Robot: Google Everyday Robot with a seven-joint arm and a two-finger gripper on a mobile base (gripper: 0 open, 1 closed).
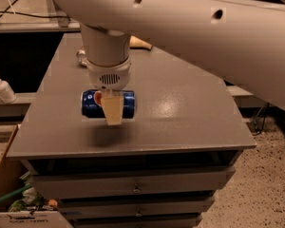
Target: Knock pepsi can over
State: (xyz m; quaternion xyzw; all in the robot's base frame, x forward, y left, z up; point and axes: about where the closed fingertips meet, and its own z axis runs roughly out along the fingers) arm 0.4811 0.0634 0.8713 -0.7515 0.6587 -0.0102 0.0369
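Next, my gripper lets go of the pepsi can on the middle of the grey table (142, 103), in line with the drawer knobs.
The pepsi can (90, 103) is dark blue with a red-white-blue logo. It is held in the air on its side, lengthwise left to right, above the front left part of the grey table (190, 108). My gripper (114, 110) hangs from the white wrist directly over the middle of the can and covers its centre. Both ends of the can show on either side of it. A dark shadow lies on the table just in front of the can. My gripper holds the can just above the table.
A tan object (140, 43) lies at the back of the table, partly behind my arm. A white pump bottle (1, 87) stands on a ledge at the left. A cardboard box (4, 179) sits on the floor at lower left. Drawers (133, 189) are under the tabletop.
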